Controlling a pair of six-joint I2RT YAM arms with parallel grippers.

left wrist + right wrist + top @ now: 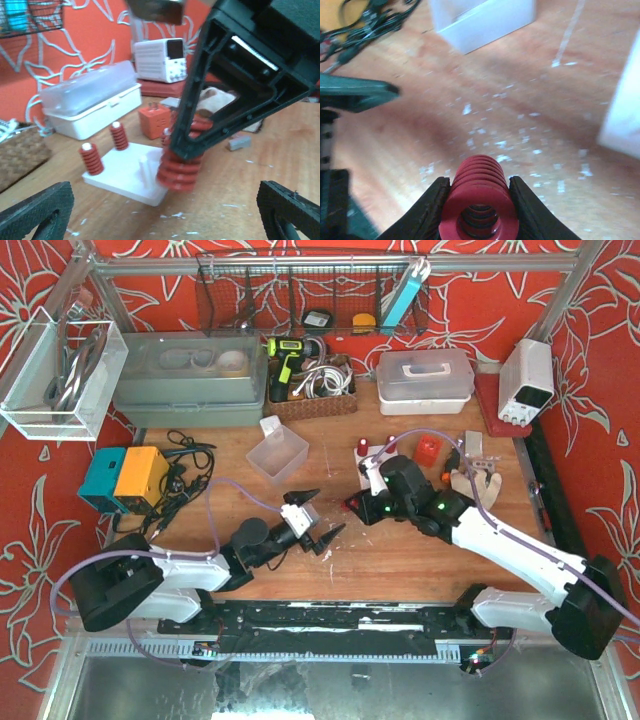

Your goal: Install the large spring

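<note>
My right gripper will put the large red spring on the plate's near peg point(367, 483) on the side toward the clear bin.
My right gripper point(479, 202) is shut on the large red spring point(480, 197), held across its coils well above the wooden table. In the left wrist view the spring point(181, 169) hangs tilted beside the near right corner of the white base plate point(117, 177), right of a bare white peg point(145, 167). Three red springs point(91, 159) point(119, 136) sit on the plate's other pegs. In the top view the right gripper point(357, 503) is just in front of the plate point(380, 453). My left gripper point(316, 515) is open and empty, facing the spring from the left.
A clear plastic rectangular bin point(277, 450) stands left of the plate. An orange block point(428, 451) and small parts lie to its right. A white lidded box point(424, 375), a power supply point(526, 380) and a cable basket point(312, 380) stand at the back. Cables point(180, 470) lie at left.
</note>
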